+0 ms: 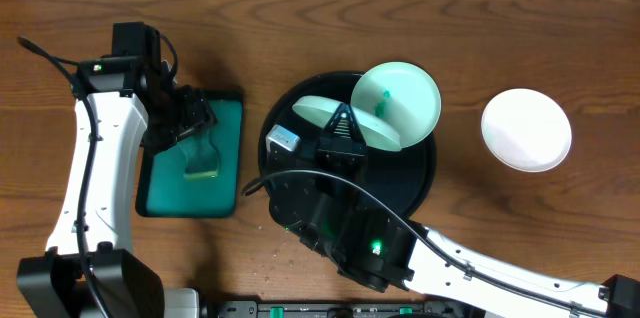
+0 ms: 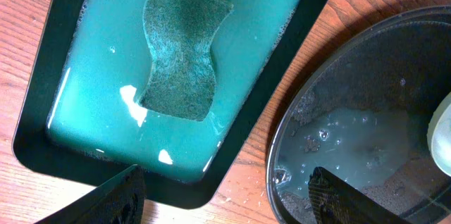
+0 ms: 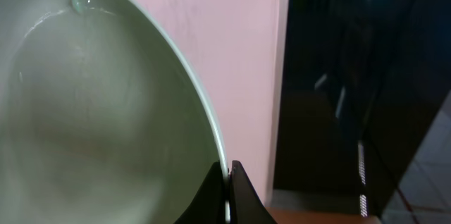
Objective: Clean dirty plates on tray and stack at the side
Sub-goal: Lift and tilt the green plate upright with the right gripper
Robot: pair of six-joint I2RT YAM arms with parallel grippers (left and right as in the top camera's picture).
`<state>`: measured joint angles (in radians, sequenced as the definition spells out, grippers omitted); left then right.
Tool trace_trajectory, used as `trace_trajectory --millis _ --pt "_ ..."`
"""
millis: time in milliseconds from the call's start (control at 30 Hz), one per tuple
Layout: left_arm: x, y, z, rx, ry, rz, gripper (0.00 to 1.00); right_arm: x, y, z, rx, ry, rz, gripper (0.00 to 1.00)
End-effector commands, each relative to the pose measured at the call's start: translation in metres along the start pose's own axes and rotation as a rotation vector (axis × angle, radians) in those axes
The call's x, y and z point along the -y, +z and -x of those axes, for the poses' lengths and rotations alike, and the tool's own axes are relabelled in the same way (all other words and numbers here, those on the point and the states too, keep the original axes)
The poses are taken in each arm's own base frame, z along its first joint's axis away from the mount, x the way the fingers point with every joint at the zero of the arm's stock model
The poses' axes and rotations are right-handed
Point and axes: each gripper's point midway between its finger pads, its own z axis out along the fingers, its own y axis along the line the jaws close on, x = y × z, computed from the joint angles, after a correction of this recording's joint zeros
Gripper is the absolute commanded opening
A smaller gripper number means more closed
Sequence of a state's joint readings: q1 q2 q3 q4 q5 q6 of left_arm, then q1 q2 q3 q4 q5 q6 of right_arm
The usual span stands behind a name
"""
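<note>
My right gripper is going to set the mint green plate down on top of the white plate [image 1: 526, 130]. The mint green plate is tilted over the tray now.
The black tray [image 1: 418, 173] sits mid-table and holds soapy water. My right gripper [image 1: 345, 126] is shut on the rim of a mint green plate [image 1: 312, 110] and holds it tilted on edge over the tray. In the right wrist view this plate [image 3: 99, 111] fills the left, with the fingers [image 3: 227, 185] pinching its rim. A second mint plate [image 1: 405, 93] with a green smear leans on the tray's far right rim. The white plate [image 1: 527, 130] lies on the table to the right. My left gripper [image 2: 225, 203] is open and empty above the gap between the teal tray and the black tray [image 2: 366, 139].
A rectangular teal tray [image 1: 228, 163] with soapy water and a green sponge [image 1: 203, 156] lies left of the black tray. It also shows in the left wrist view [image 2: 91, 90] with the sponge [image 2: 180, 55]. Bare wooden table surrounds everything.
</note>
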<state>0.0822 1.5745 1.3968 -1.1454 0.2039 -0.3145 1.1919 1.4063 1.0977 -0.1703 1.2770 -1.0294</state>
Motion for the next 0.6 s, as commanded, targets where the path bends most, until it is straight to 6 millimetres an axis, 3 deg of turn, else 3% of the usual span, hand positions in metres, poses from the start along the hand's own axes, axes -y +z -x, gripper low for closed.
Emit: trace_trajectory --millis 0,100,167,233,300,367,467,567 --pt "0.002 -0.006 0.002 0.019 0.004 -0.005 0.75 0.017 -0.007 -0.007 -0.042 0.009 -0.043 0.01" --pt "0.001 -0.006 0.002 0.021 0.004 -0.002 0.75 0.014 -0.01 0.0 -0.008 0.035 -0.03 0.01" --pt "0.001 -0.006 0.002 0.021 0.004 -0.002 0.75 0.004 0.001 0.007 0.043 0.116 0.025 0.01" --pt "0.001 -0.006 0.002 0.018 0.004 -0.001 0.75 0.012 -0.002 -0.001 -0.036 0.073 -0.041 0.01" --pt "0.0 -0.006 0.001 0.014 0.003 0.003 0.75 0.018 -0.011 0.01 -0.011 0.159 -0.063 0.01" --pt "0.0 -0.006 0.002 0.019 0.004 0.002 0.75 0.006 -0.005 0.017 0.044 0.149 -0.008 0.01" --pt "0.0 -0.006 0.001 0.014 0.004 0.005 0.75 0.014 -0.009 0.009 -0.039 0.166 -0.076 0.01" --pt "-0.001 -0.006 0.001 0.016 0.006 0.007 0.75 0.0 -0.004 0.014 0.004 0.166 -0.022 0.01"
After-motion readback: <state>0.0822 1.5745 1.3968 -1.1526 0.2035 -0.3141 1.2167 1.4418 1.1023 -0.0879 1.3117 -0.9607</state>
